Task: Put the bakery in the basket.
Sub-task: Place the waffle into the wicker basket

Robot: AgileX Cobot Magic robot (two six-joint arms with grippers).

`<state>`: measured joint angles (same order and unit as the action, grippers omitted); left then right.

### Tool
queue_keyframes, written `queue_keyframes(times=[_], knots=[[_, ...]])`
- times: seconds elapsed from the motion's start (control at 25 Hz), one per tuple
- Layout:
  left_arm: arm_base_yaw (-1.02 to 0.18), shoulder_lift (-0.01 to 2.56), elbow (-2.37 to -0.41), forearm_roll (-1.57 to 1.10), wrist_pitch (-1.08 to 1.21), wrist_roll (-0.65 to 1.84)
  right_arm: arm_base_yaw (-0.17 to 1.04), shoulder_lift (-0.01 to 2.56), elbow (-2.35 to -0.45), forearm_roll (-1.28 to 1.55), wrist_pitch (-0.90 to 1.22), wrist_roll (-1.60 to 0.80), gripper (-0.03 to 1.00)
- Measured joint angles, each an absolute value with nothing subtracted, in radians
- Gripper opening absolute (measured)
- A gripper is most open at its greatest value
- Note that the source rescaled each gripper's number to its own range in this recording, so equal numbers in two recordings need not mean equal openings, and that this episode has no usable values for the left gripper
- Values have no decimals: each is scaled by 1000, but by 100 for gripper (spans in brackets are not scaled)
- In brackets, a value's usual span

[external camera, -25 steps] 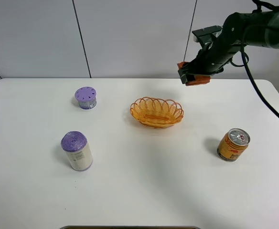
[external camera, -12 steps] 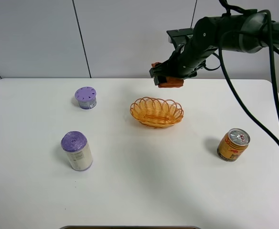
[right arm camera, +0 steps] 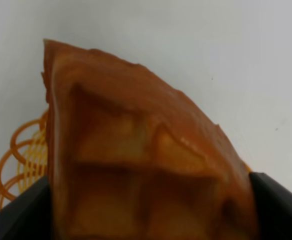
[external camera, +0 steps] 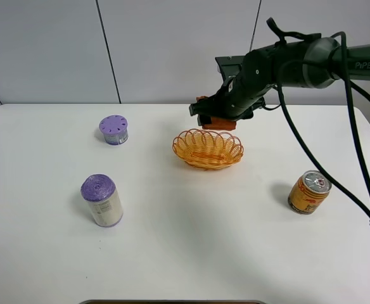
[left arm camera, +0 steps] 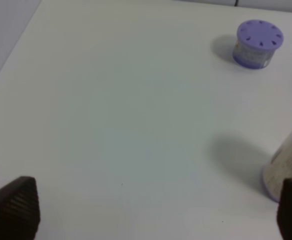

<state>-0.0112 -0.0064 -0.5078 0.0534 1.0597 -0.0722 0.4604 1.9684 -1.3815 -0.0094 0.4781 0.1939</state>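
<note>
Next, my right gripper sets the bakery, now just above the basket's far rim, down and lets go of it on the woven bottom in the middle of the basket (external camera: 204,153).
My right gripper (external camera: 211,116) is shut on the bakery (external camera: 219,123), an orange-brown waffle wedge, and holds it just above the far rim of the basket (external camera: 208,149). The basket is a yellow-orange woven oval in the middle of the table. In the right wrist view the bakery (right arm camera: 136,165) fills the frame with its grid top, and the basket's looped rim (right arm camera: 21,165) shows beside it. My left gripper (left arm camera: 156,207) is open over bare table at the left; only its two dark fingertips (left arm camera: 13,207) show. It is out of the exterior view.
A gold drink can (external camera: 309,192) stands at the right. A short purple-lidded tub (external camera: 113,130) stands at the back left and a taller purple-topped white can (external camera: 101,201) in front of it; both show in the left wrist view (left arm camera: 258,44) (left arm camera: 288,167).
My right arm has carried the bakery leftward and down, from the back right of the table to just above the basket's far rim. The left gripper's earlier state is not shown.
</note>
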Motion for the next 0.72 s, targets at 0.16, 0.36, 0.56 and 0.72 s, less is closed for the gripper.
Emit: queue_keyframes(times=[0.16, 0.36, 0.56, 0.72], knots=[[-11, -6, -508, 53, 1060, -72, 460, 1968, -1326, -9, 412, 199, 0], [-11, -6, -508, 53, 1060, -72, 460, 1968, -1295, -9, 328, 209, 0], [-11, -6, -508, 53, 1060, -72, 462, 1988, -1294, -9, 276, 233, 0], [-11, -6, -508, 53, 1060, -72, 464, 2028, -1294, -9, 272, 242, 0]])
